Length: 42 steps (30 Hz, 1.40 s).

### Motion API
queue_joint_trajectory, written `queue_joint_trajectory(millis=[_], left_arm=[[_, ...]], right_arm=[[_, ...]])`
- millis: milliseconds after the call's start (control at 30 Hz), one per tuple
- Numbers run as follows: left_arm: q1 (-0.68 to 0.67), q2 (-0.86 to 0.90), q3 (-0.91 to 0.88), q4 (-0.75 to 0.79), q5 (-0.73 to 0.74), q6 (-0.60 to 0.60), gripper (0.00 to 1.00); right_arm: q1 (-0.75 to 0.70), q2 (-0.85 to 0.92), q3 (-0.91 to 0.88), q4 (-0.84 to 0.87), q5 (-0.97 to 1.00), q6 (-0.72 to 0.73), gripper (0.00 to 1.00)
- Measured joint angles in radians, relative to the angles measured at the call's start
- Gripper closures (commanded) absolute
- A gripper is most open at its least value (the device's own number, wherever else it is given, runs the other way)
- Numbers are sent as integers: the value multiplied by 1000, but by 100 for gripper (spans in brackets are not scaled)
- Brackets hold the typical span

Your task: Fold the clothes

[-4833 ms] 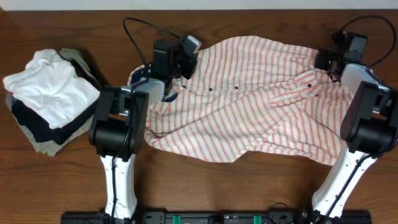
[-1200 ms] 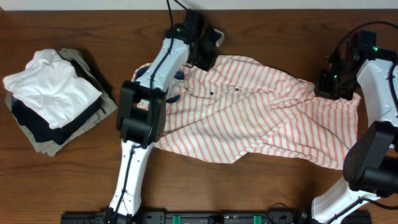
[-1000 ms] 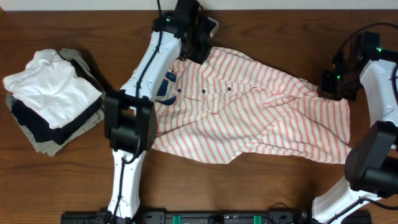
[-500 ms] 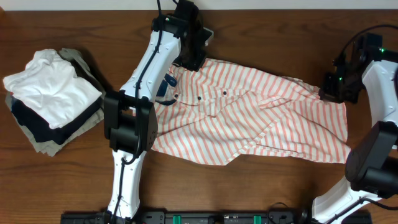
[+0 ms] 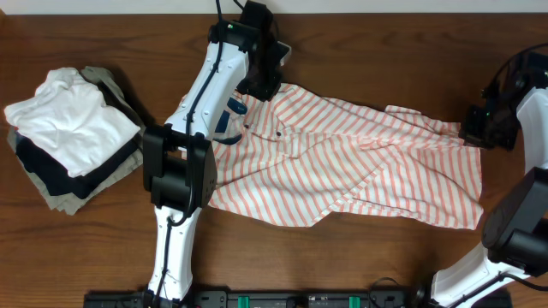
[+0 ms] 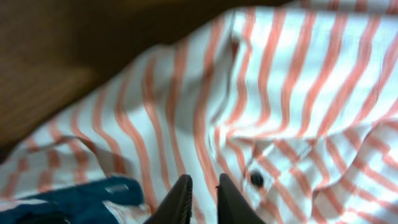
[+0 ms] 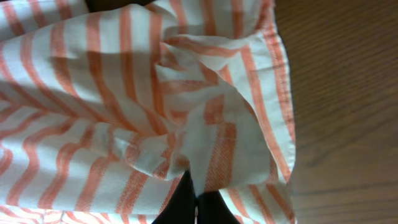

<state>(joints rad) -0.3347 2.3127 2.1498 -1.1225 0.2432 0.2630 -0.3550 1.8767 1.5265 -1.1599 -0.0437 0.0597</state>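
Observation:
Next, I release the striped shirt's edge with my right gripper on the shirt's flat lower layer (image 5: 465, 161) beside its outer side hem. The shirt now lies spread across the table.
The striped shirt (image 5: 360, 162) lies spread across the middle of the wooden table (image 5: 103, 257), its dark blue inner collar (image 5: 233, 109) at the left. My left gripper (image 5: 261, 84) is at the shirt's top left corner by the collar, shut on a fold of cloth. In the left wrist view the fingers (image 6: 180, 199) are apart over striped fabric (image 6: 280, 93) beside a dark button (image 6: 256, 178) and the blue collar (image 6: 81, 199). My right gripper (image 5: 476, 135) is shut on the shirt's far right edge. In the right wrist view (image 7: 198, 202) bunched hem fabric (image 7: 124, 93) sits between its tips.
A pile of folded white, black and khaki garments (image 5: 73, 137) sits at the table's left side. Both arm bases stand at the front edge. A cable runs along the left arm.
My right gripper has moved to the right with the shirt's edge, drawing the cloth out flatter and wider. My left gripper has risen above the collar end.

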Motion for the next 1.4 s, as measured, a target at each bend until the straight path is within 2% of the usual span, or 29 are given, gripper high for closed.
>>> queue_joint_trajectory(millis=[167,267,333,433,533,700,833,1067,1233,1400], left_arm=[[0,0,0,-83,-7,-1,94],[0,0,0,-69,-8,3,75],[0,0,0,-14,-11,0,53],[0,0,0,108,-13,1,35],[0,0,0,224,-12,13,22],[0,0,0,270,-10,84,21],[0,17,0,268,-6,208,22],[0,100,-1,295,-7,393,32],[0,127,-2,340,-7,444,36],[1,129,-2,321,-1,459,36]], right_arm=[[0,0,0,-1,0,0,99],[0,0,0,-2,0,0,99],[0,0,0,-3,0,0,99],[0,0,0,-3,0,0,99],[0,0,0,-3,0,0,99],[0,0,0,-4,0,0,99],[0,0,0,-5,0,0,99],[0,0,0,-7,0,0,99],[0,0,0,-7,0,0,99],[0,0,0,-7,0,0,99]])
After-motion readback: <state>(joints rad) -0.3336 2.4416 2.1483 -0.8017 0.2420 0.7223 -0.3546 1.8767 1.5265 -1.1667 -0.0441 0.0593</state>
